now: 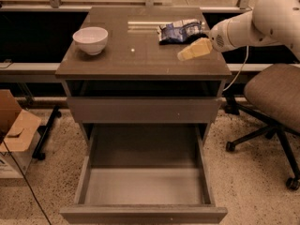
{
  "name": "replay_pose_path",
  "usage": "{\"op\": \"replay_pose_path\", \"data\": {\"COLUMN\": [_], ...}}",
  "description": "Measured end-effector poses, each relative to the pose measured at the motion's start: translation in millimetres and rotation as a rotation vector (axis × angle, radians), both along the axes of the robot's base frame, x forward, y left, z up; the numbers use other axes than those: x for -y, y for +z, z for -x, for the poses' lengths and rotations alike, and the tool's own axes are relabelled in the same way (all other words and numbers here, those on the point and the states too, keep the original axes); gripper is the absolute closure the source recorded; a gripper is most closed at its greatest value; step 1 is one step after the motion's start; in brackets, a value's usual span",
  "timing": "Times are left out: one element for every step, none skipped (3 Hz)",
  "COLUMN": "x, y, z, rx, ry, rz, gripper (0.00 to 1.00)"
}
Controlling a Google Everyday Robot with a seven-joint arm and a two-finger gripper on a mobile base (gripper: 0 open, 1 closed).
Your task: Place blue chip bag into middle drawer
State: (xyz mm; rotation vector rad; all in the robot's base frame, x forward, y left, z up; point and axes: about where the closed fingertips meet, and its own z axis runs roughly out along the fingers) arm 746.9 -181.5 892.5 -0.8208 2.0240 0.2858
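Note:
The robot's gripper needs to close on the far end (202, 28) of the blue chip bag, the end that points away from the white bowl.
The blue chip bag (180, 30) lies crinkled on the back right of the cabinet top (140, 55). My gripper (183, 54) hovers just above the top, a little in front of the bag and apart from it, with the white arm reaching in from the right. It holds nothing that I can see. The middle drawer (145, 186) is pulled out wide below, and its pale grey floor is bare.
A white bowl (90, 40) stands on the left of the cabinet top. A shut drawer shows only its flat brown front (143, 109) above the open one. An office chair (274, 95) stands at the right and a cardboard box (14, 130) on the floor at the left.

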Motion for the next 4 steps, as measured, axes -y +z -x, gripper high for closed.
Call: {"op": "replay_pose_path", "data": {"x": [13, 21, 23, 27], "y": [-8, -27, -39, -43], "z": [-49, -90, -122, -143], "rx": [0.016, -0.004, -0.009, -0.002], "ry": [-0.052, -0.089, -0.105, -0.138], "rz": [-0.037, -0.067, -0.091, -0.131], "gripper": [0.0, 0.0, 0.0, 0.0]}}
